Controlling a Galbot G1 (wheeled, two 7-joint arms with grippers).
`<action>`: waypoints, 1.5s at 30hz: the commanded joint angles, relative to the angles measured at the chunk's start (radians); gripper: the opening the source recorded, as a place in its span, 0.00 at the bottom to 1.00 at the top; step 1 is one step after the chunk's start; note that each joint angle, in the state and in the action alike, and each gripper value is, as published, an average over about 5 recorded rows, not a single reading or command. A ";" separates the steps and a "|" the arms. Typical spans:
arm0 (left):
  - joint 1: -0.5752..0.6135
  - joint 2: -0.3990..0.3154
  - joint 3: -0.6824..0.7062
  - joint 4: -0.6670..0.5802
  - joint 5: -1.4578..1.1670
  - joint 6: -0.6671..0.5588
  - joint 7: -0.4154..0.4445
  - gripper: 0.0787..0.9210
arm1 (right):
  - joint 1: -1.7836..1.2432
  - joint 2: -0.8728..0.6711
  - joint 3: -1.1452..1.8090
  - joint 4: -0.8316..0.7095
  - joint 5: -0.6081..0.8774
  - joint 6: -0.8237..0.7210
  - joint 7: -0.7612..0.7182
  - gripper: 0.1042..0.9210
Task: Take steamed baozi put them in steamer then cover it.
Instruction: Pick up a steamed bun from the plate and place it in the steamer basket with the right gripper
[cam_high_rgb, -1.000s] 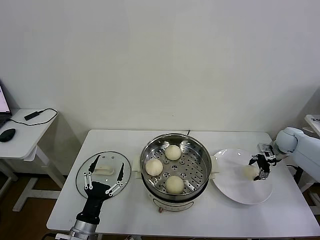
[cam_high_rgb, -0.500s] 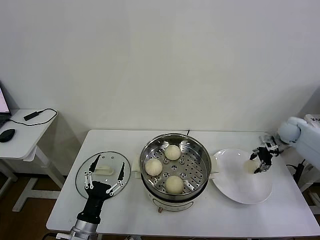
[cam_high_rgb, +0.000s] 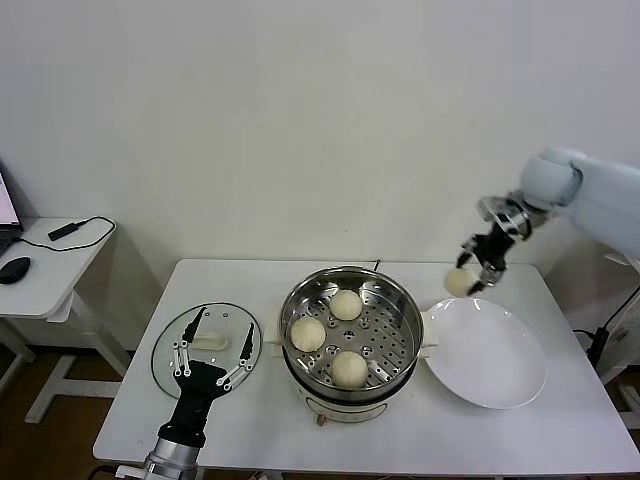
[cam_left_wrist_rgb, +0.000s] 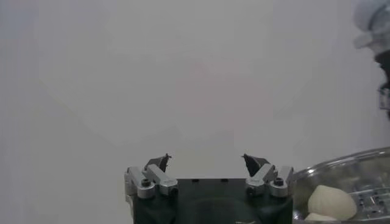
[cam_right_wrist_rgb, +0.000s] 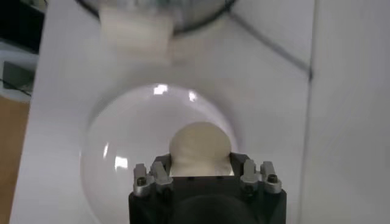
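My right gripper will put the baozi, now held between steamer and white plate, down and let go of it on the steamer tray's open patch (cam_high_rgb: 387, 332) closest to the white plate.
My right gripper (cam_high_rgb: 472, 272) is shut on one steamed baozi (cam_high_rgb: 459, 282), a cream-white bun, and holds it in the air between the steamer and the white plate. In the right wrist view that baozi (cam_right_wrist_rgb: 200, 146) sits between the fingers of the right gripper (cam_right_wrist_rgb: 200, 162). The shiny steel steamer (cam_high_rgb: 405, 318) stands at the table's middle, with three baozi (cam_high_rgb: 346, 304) on its perforated tray. The glass cover (cam_high_rgb: 215, 320) lies flat on the table at the left. My left gripper (cam_high_rgb: 212, 352) hovers over it, open and holding nothing. The left wrist view shows the left gripper (cam_left_wrist_rgb: 207, 161) with its jaws wide apart.
A bare white plate (cam_high_rgb: 490, 355) lies to the right of the steamer, under the held bun. A side desk (cam_high_rgb: 40, 265) with a mouse and a cable stands at the far left. The wall runs close behind the table.
My right gripper closed on the baozi on the plate, lifted it and carried it up and left towards the steamer. The left arm barely moved.
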 joint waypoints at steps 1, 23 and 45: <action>-0.003 -0.004 0.005 -0.002 0.001 0.000 -0.003 0.88 | 0.211 0.147 -0.147 0.263 0.218 -0.108 0.077 0.69; -0.014 -0.005 0.000 0.009 -0.004 -0.003 -0.005 0.88 | -0.007 0.234 -0.150 0.229 0.081 -0.144 0.133 0.68; -0.009 -0.006 0.000 0.009 -0.001 -0.002 -0.013 0.88 | -0.076 0.240 -0.131 0.157 0.021 -0.143 0.171 0.68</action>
